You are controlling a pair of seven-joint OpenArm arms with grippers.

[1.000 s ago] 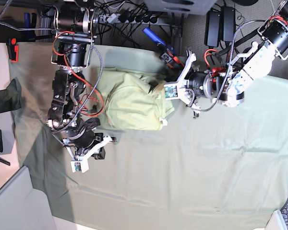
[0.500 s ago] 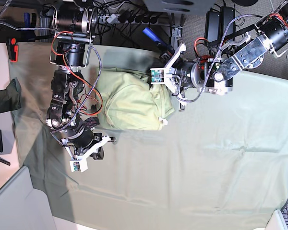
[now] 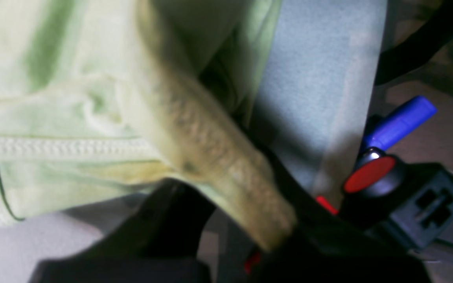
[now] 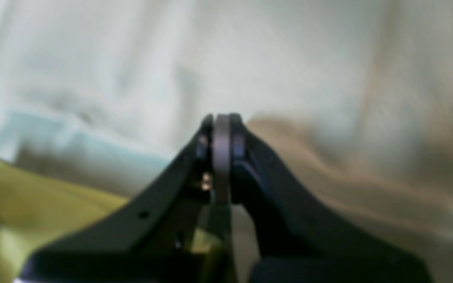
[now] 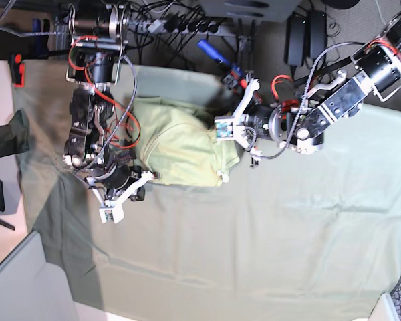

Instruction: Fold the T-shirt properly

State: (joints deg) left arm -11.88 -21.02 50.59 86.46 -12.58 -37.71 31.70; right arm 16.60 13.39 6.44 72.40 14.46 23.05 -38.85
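Next, my left gripper lets go of the T-shirt on the grey-green sheet, around the middle (image 5: 222, 188) of the table.
The pale yellow-green T-shirt (image 5: 180, 144) lies bunched and partly folded on the sheet, left of centre. My left gripper (image 5: 227, 130) is at its right edge. In the left wrist view it (image 3: 267, 236) is shut on a thick fold of the T-shirt (image 3: 53, 98), whose stitched hem runs along the left. My right gripper (image 5: 150, 176) is at the shirt's lower left edge. In the right wrist view it (image 4: 221, 122) is shut, with nothing visible between the tips and the shirt cloth (image 4: 34, 196) at the lower left.
A dull grey-green sheet (image 5: 274, 227) covers the table. A dark garment (image 5: 1, 140) lies at the left edge. A black box with a red button (image 3: 370, 179) and a blue handle (image 3: 401, 122) sit past the sheet's far edge, among cables (image 5: 187, 23).
My left gripper rose toward the far edge, then came back down to the shirt's right edge. My right gripper moved up closer to the shirt's lower left edge.
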